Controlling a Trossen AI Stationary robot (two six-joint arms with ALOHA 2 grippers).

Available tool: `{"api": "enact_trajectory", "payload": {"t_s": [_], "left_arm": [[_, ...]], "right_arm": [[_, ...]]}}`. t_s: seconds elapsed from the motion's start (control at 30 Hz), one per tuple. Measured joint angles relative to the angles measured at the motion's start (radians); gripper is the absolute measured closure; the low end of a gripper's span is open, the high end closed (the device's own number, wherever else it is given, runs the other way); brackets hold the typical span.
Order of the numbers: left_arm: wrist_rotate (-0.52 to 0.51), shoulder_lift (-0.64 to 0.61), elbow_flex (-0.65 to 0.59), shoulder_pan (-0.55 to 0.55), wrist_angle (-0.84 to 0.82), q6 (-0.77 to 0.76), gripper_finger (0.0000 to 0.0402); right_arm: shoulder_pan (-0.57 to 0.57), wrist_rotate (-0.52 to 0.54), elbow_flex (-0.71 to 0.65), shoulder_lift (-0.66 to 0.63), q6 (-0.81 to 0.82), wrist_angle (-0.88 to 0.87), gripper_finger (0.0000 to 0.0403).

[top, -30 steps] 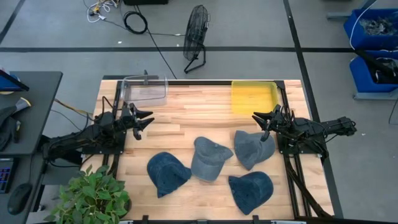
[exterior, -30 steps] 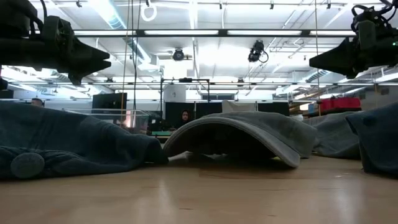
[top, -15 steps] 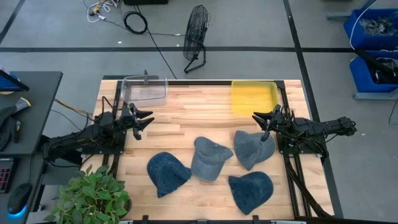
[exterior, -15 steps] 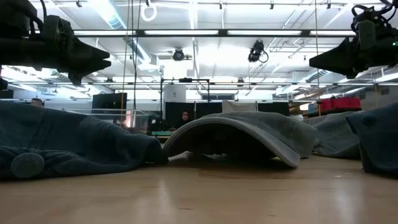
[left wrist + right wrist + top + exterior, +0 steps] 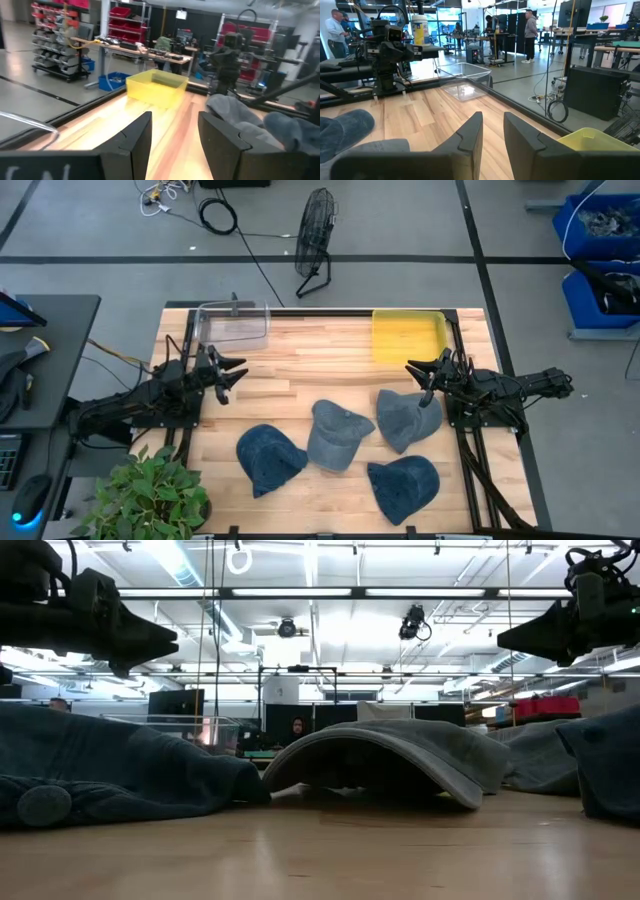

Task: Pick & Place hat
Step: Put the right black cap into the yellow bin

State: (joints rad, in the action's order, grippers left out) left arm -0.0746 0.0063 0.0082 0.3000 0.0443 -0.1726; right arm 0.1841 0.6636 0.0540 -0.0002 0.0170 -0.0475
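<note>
Next, I move my right gripper over to the grey cap that is nearest the yellow bin and close it on the far side of the cap's top (image 5: 406, 406).
Several denim caps lie on the wooden table, crowns up: a dark blue cap (image 5: 268, 458), a grey-blue cap (image 5: 337, 434), a grey cap (image 5: 405, 418) and another dark blue cap (image 5: 405, 485). The low view shows the grey-blue cap (image 5: 400, 755) resting on its brim. My left gripper (image 5: 238, 372) hovers open above the table's left side, away from every cap. My right gripper (image 5: 412, 370) hovers open at the right side, just beyond the grey cap's far edge. Both show their open fingers in the wrist views, left gripper (image 5: 175, 140) and right gripper (image 5: 492, 135).
A clear plastic bin (image 5: 233, 323) stands at the far left corner and a yellow bin (image 5: 408, 335) at the far right. Bare wood lies between the two grippers and the bins. A potted plant (image 5: 150, 495) sits by the near left corner.
</note>
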Motion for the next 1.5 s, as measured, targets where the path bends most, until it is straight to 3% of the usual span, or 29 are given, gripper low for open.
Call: {"api": "enact_trajectory", "payload": {"t_s": [0.23, 0.57, 0.77, 1.0, 1.2, 1.5], "left_arm": [[-0.068, 0.0, 0.0, 0.0, 0.0, -0.002, 0.0236], [-0.078, 0.016, 0.046, 0.0, 0.039, 0.156, 0.0236], [0.0, 0.148, 0.214, 0.0, -0.054, 0.109, 0.0236], [0.016, 0.367, 0.353, 0.0, -0.176, 0.208, 0.0236], [-0.034, 0.477, 0.381, 0.0, -0.17, 0.185, 0.0236], [-0.078, 0.497, 0.384, 0.0, -0.161, 0.216, 0.0236]], "right_arm": [[0.0, 0.0, 0.0, 0.0, 0.0, 0.0, 0.0319], [0.0, 0.0, 0.0, 0.0, 0.0, 0.0, 0.0319], [0.0, 0.0, 0.0, 0.0, 0.0, 0.0, 0.0319], [0.0, 0.0, 0.0, 0.0, 0.001, 0.0, 0.0319], [0.0, -0.009, 0.0, 0.0, 0.085, 0.003, 0.0319], [0.0, 0.035, 0.0, 0.0, 0.235, 0.006, 0.0318]]}}
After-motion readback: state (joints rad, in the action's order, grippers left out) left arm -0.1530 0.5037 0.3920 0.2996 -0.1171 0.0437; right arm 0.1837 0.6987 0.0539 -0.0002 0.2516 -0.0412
